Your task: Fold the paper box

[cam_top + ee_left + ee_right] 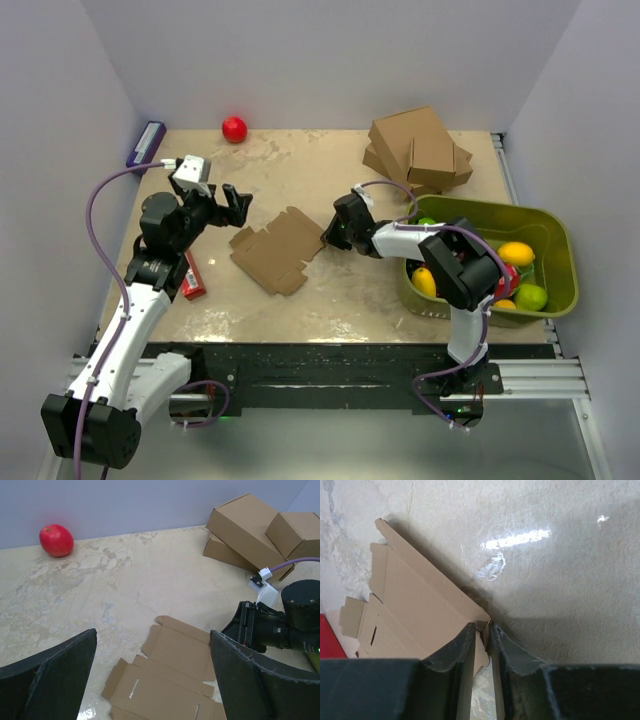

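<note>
Next, I close my left gripper on the paper box's side flap (279, 218) (152, 636) opposite my right gripper, just next to the rounded end of the box's long end flap.
The paper box (278, 250) lies flat and unfolded on the table as a brown die-cut sheet with notched flaps and two slots; it also shows in the left wrist view (175, 665) and the right wrist view (415, 605). My right gripper (328, 237) is at the sheet's right corner. Its jaws (482, 627) stand almost together with a small corner flap pinched upright between them. My left gripper (228, 208) hovers just left of the sheet, open wide (152, 634), with nothing between its fingers.
A stack of bigger ready-made cardboard boxes (418, 150) sits at the back right. A green bin (500, 206) with fruit stands at the right. A red fruit (234, 129) lies at the back. A red packet (193, 276) and a purple box (146, 143) are on the left.
</note>
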Motion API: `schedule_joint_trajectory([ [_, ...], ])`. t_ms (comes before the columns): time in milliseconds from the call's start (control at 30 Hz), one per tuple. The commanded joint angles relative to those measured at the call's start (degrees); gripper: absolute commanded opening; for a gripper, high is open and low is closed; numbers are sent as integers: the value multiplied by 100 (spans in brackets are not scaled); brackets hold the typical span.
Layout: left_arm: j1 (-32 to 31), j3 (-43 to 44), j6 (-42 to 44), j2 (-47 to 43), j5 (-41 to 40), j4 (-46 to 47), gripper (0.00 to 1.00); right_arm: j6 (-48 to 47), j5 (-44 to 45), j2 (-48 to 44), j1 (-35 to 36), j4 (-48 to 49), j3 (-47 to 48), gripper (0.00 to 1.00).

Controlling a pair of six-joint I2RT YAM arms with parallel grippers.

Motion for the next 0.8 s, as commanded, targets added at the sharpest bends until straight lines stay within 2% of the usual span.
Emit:
schedule_joint_trajectory([
  [0, 51, -52, 121, -38, 154, 253, 99, -37, 292, 16, -47, 44, -102, 9],
  [67, 51, -69, 147, -38, 207, 271, 99, -177, 292, -80, -47, 27, -93, 0],
  [300, 51, -105, 209, 59, 383, 297, 100, -1161, 64, -1064, -74, 149, -163, 0],
  [500, 51, -87, 138, 235, 629, 368, 100, -1996, -841, -2485, -372, 167, -356, 0],
  [767, 51, -96, 95, 218, 1437, 657, 100, -3551, -1474, -4000, -417, -781, -216, 0],
])
